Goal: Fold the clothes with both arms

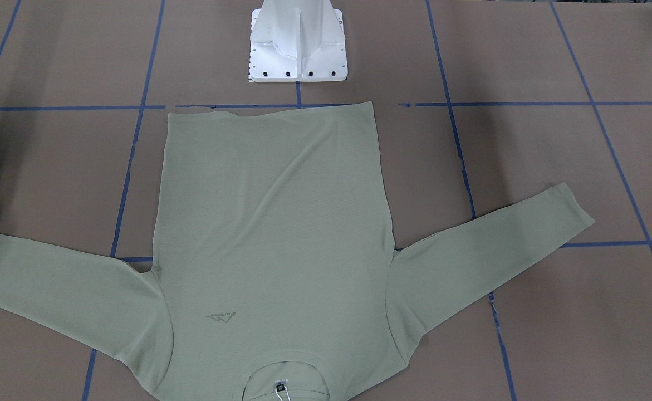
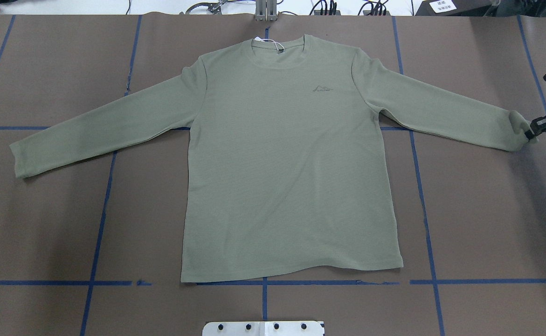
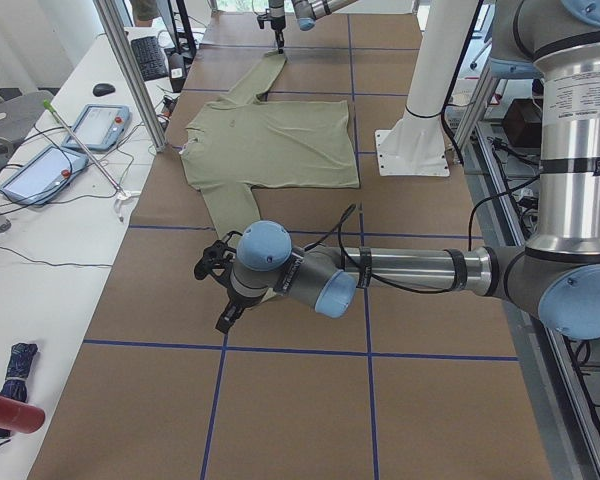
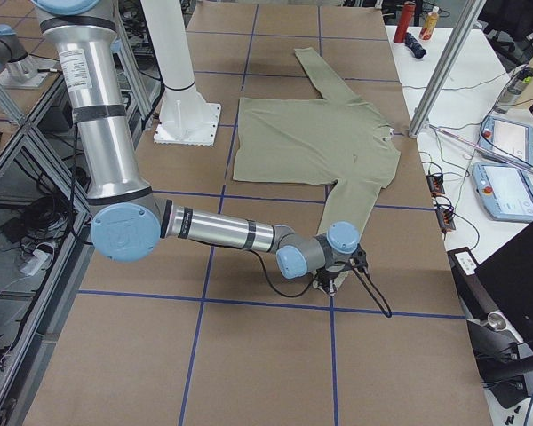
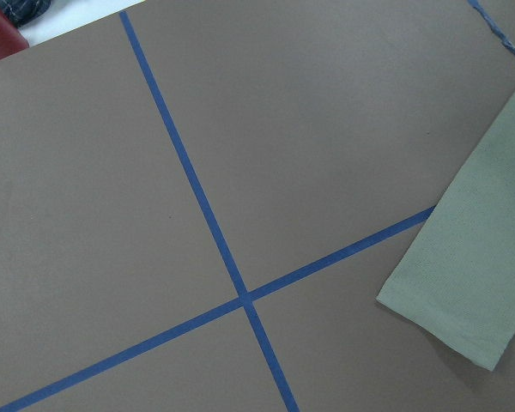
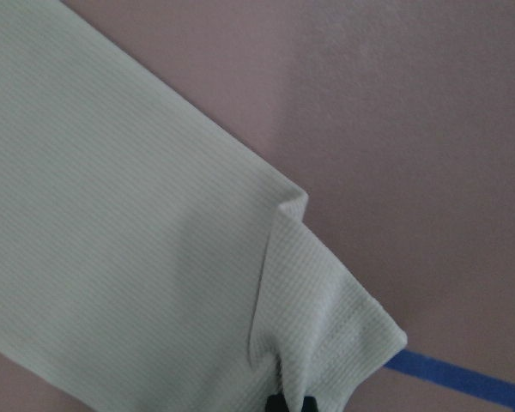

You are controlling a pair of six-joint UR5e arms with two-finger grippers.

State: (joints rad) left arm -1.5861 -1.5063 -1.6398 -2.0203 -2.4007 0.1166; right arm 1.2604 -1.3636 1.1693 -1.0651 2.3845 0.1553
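Observation:
My right gripper is to release the cuff on the shirt's body, a little inside the opposite sleeve's armpit (image 1: 348, 229).
The pale sage-green long-sleeved shirt (image 2: 291, 158) lies flat and face up on the brown table, sleeves spread, collar and white hang tag (image 2: 273, 44) at the far edge. My right gripper (image 2: 531, 132) is at the end of the right sleeve. In the right wrist view its black fingertips (image 6: 277, 403) pinch the bunched, slightly raised cuff (image 6: 326, 343). My left gripper (image 3: 222, 295) shows only in the exterior left view, hovering well above the table just past the left sleeve's cuff (image 5: 455, 292); I cannot tell whether it is open or shut.
The white pedestal base (image 1: 298, 44) stands at the robot's side of the table, just beyond the shirt's hem. Blue tape lines (image 2: 100, 224) grid the brown surface. Tablets (image 3: 100, 125), cables and metal posts line the bench past the collar edge.

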